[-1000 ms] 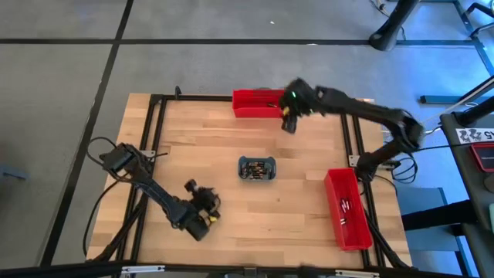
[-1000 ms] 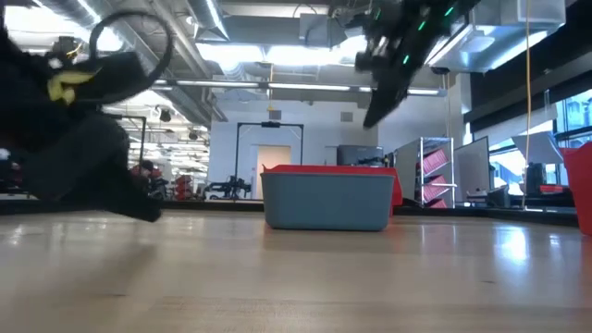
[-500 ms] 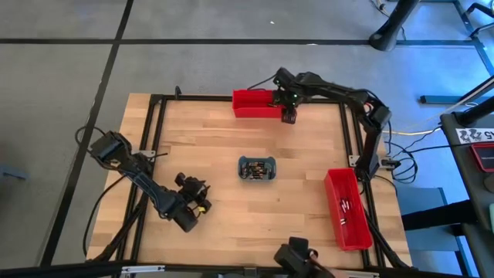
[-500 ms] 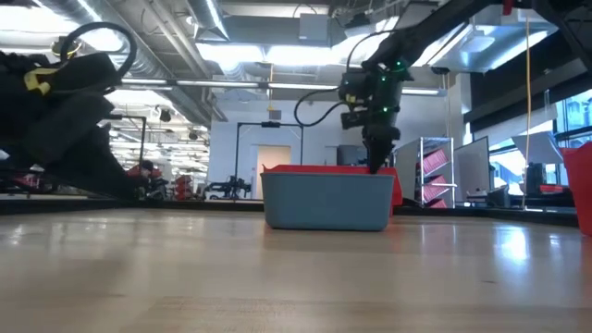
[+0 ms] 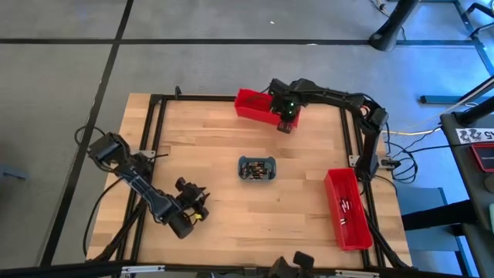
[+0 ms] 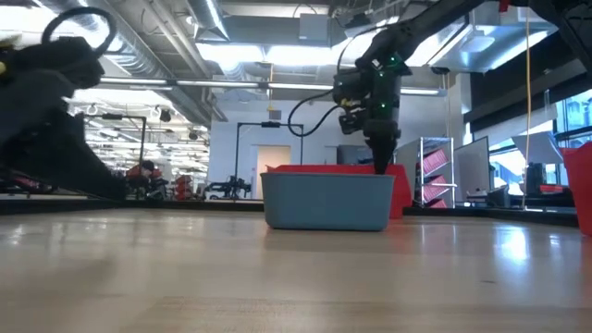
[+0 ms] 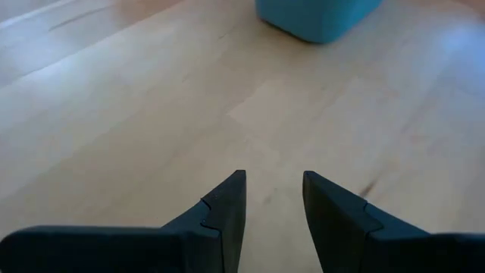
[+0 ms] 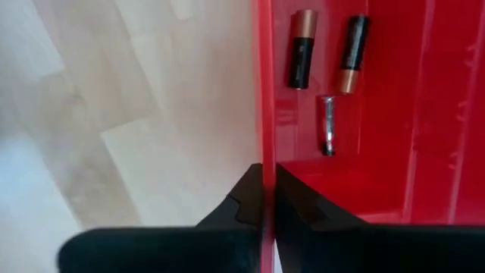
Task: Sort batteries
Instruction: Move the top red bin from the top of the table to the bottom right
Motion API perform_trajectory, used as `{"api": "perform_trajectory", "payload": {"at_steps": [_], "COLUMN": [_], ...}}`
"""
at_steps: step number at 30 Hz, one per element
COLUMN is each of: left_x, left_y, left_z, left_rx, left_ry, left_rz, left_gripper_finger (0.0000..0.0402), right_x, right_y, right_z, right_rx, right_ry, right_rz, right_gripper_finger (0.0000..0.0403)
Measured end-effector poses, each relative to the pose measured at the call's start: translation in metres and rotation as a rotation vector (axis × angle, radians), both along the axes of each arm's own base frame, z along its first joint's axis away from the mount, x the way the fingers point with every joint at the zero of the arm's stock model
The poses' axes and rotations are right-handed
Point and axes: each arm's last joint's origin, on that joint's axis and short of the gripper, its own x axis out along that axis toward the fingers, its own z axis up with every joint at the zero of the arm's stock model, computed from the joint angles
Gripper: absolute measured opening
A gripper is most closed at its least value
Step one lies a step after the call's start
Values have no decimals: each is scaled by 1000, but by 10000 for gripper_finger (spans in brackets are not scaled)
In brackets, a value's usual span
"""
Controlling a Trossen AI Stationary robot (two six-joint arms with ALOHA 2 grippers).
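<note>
The robot's right gripper should release the red bin on bare wood between the grey-blue tray and the other red bin (image 5: 295,206).
A long red bin (image 5: 256,106) lies askew at the table's far edge, with three batteries (image 8: 300,49) on its floor. My right gripper (image 5: 284,123) stands at the bin's right end, shut on its wall. A small grey-blue tray (image 5: 257,167) holding batteries sits at mid-table. My left gripper (image 7: 273,205) hovers open over bare wood at the near left (image 5: 197,205), with nothing between its fingers. My right gripper pinches the red bin's side wall (image 8: 261,144) at the rim, near the bin's right end. One finger (image 8: 246,193) is outside the bin and the other inside. The fingers come from above, pointing down (image 6: 379,162).
A second long red bin (image 5: 346,210) with a few batteries lies along the table's right edge. A black frame (image 5: 154,116) borders the table. Bare wood lies between the tray and the bins.
My right gripper has come down from well above the table to the far red bin's right end. That end of the bin has swung toward the near edge, so the bin now lies askew. My left arm has drawn back a little toward the table's left edge.
</note>
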Motion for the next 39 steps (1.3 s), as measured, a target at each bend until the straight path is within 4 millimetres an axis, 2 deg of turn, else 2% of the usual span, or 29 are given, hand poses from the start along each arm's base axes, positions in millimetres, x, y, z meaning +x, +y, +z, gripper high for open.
{"api": "perform_trajectory", "payload": {"at_steps": [3,7,14,23,29,39], "left_x": [-4,-10,-20,-26,-28,-27], "left_y": [-5,-12,-22,-32,-37,-37], "left_z": [0,0,0,2,4,4], "left_rx": [-13,-40,-79,-84,-67,-52], "left_ry": [-11,-30,-60,-133,-162,-164], "left_rz": [-15,-28,-51,-87,-121,-126], "left_gripper_finger": [120,120,120,120,120,120], "right_x": [4,5,8,23,23,25], "right_y": [13,31,72,134,170,236], "right_z": [0,-1,0,2,5,0], "right_rx": [24,93,193,393,426,477], "right_ry": [29,95,237,295,403,485], "right_rz": [-82,-203,-387,-460,-502,-530], "right_gripper_finger": [27,9,16,8,7,11]}}
